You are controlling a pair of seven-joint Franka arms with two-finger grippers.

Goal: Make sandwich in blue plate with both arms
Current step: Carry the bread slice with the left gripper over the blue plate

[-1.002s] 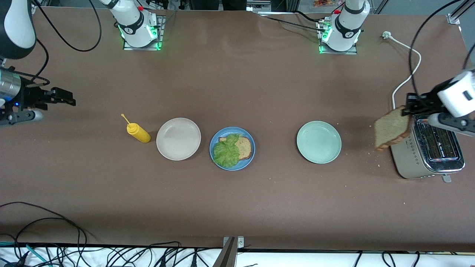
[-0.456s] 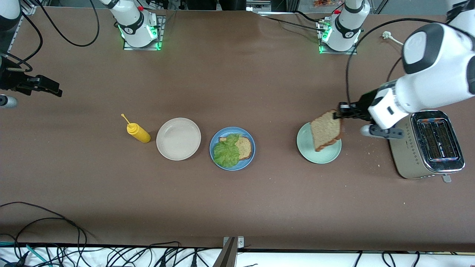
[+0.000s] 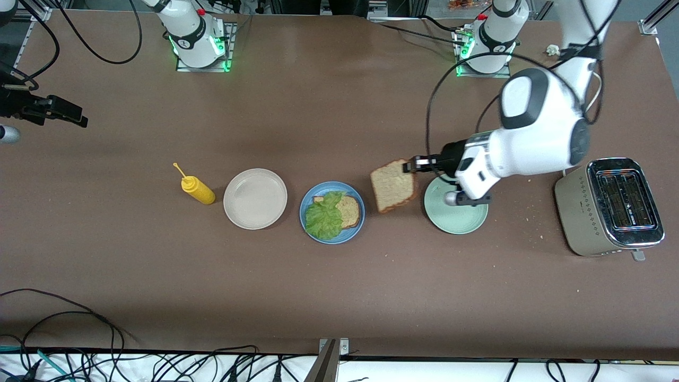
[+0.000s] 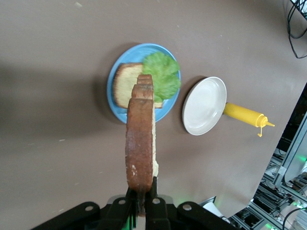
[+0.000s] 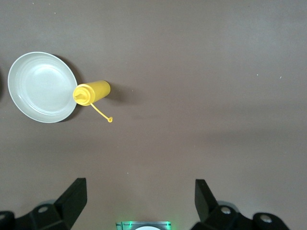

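Next, my left gripper releases the second bread slice, now held on edge over the table, on top of the green lettuce leaf and brown bread [image 3: 336, 214] [image 4: 142, 82].
The blue plate [image 3: 357, 227] holds one slice of brown bread [image 3: 350, 210] with a green lettuce leaf [image 3: 323, 217] lying over part of it. My left gripper [image 3: 411, 165] is shut on a second bread slice [image 3: 392, 185], held on edge in the air over the table between the blue plate and the pale green plate [image 3: 456, 216]. In the left wrist view the held slice [image 4: 140, 143] hangs from the gripper [image 4: 143, 189], with the blue plate [image 4: 115, 81] and lettuce [image 4: 163, 72] past it. My right gripper [image 3: 74, 115] is open and empty at the right arm's end of the table, and shows open in its wrist view [image 5: 139, 194].
A beige plate [image 3: 255, 198] and a yellow squeeze bottle [image 3: 197, 190] stand beside the blue plate toward the right arm's end. A silver toaster [image 3: 610, 209] stands at the left arm's end, with crumbs near it. Cables run along the table's near edge.
My left gripper has carried the bread slice from beside the toaster, over the pale green plate, to between that plate and the blue plate. My right gripper drew back toward its table end.
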